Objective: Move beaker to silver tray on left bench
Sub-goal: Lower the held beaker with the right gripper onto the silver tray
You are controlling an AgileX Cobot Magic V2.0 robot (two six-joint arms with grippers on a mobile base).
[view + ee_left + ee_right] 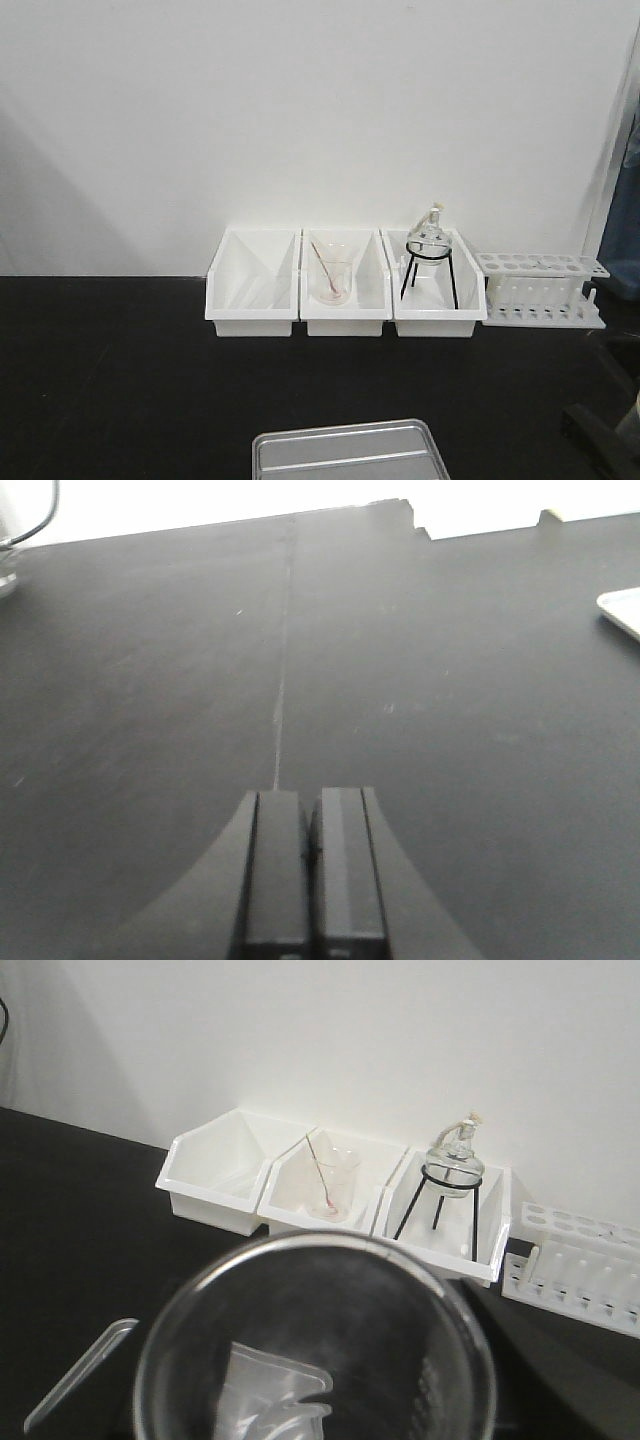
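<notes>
I will set the beaker on the silver tray's side [386, 459] nearest the white test-tube rack, using my right gripper.
The beaker [315, 1350], clear with a thin rim, fills the lower half of the right wrist view, seen from above its mouth and hanging over the black bench [120, 380]. My right gripper [320, 1422] is shut on it; the glass hides the fingers. The silver tray [350, 452] lies at the bench's front edge, and its corner [75, 1375] shows left of the beaker. My left gripper [311, 794] hovers over bare black worktop, its jaws pressed together with nothing between them.
Three white bins [252, 285] stand against the back wall. The middle one holds a clear beaker with a pinkish rod [333, 275], the right one a round flask on a black tripod [430, 255]. A white test-tube rack [540, 290] stands further right.
</notes>
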